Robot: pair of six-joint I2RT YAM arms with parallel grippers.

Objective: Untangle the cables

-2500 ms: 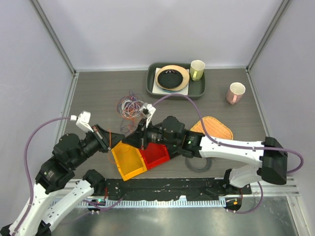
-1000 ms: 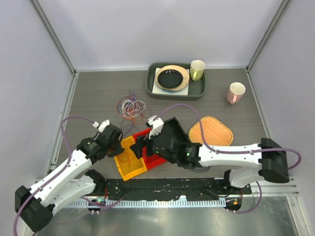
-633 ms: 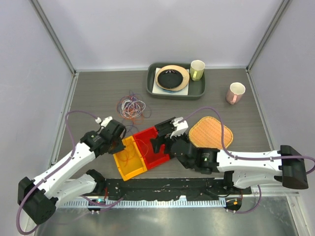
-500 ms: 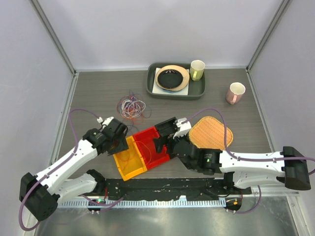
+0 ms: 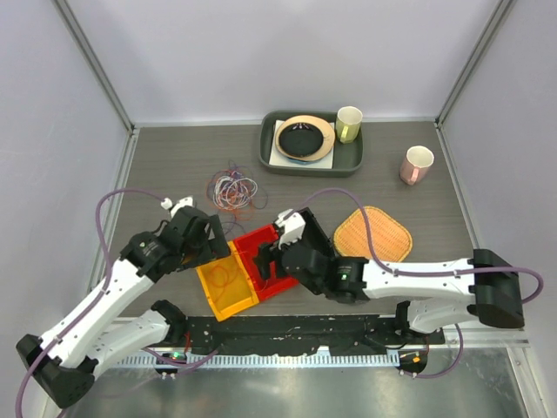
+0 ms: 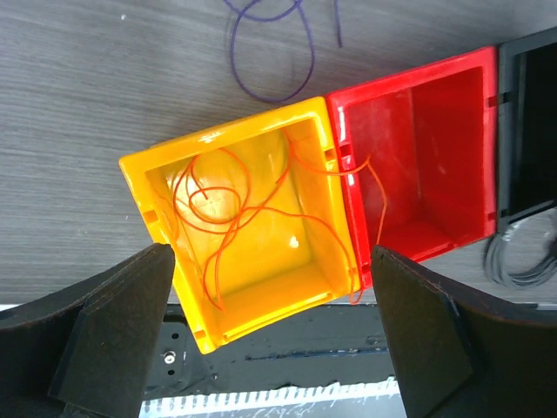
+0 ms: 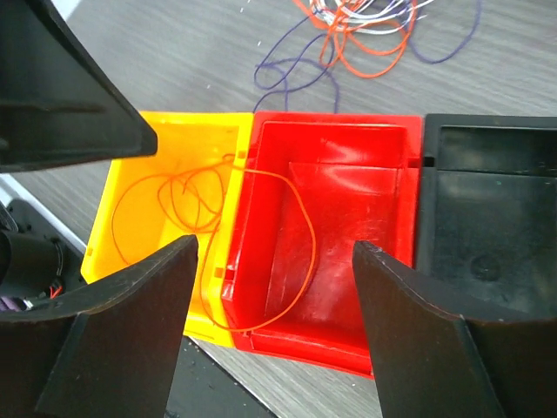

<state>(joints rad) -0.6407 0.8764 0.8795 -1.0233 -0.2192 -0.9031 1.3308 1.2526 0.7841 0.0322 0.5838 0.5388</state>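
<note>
I should next move my left gripper to the orange-red loop (image 5: 228, 210) at the end of the cable tangle by the bin, and close it there.
A loose tangle of orange-red, purple and white cables (image 5: 232, 190) lies on the table beyond the bins; it also shows at the top of the right wrist view as the tangle (image 7: 365, 26). One orange cable (image 6: 231, 209) is coiled in the yellow bin (image 6: 152, 187) and trails over the wall into the red bin (image 7: 339, 218). A purple loop (image 6: 270, 52) rests on the table just behind the bins. My left gripper (image 6: 271, 257) hangs open above the yellow bin, holding nothing. My right gripper (image 7: 277, 246) hovers open over the red bin, also holding nothing.
A black bin (image 7: 487, 200) adjoins the red one. A dark ring (image 5: 352, 292) lies under the right arm. A woven orange mat (image 5: 374, 231), a pink cup (image 5: 417, 164), a green tray (image 5: 355, 157) with dishes and a yellow-green cup (image 5: 349, 124) stand further back.
My left gripper has opened and come down toward the yellow bin, leaving the orange cable inside. My right arm has swung back left over the red bin.
</note>
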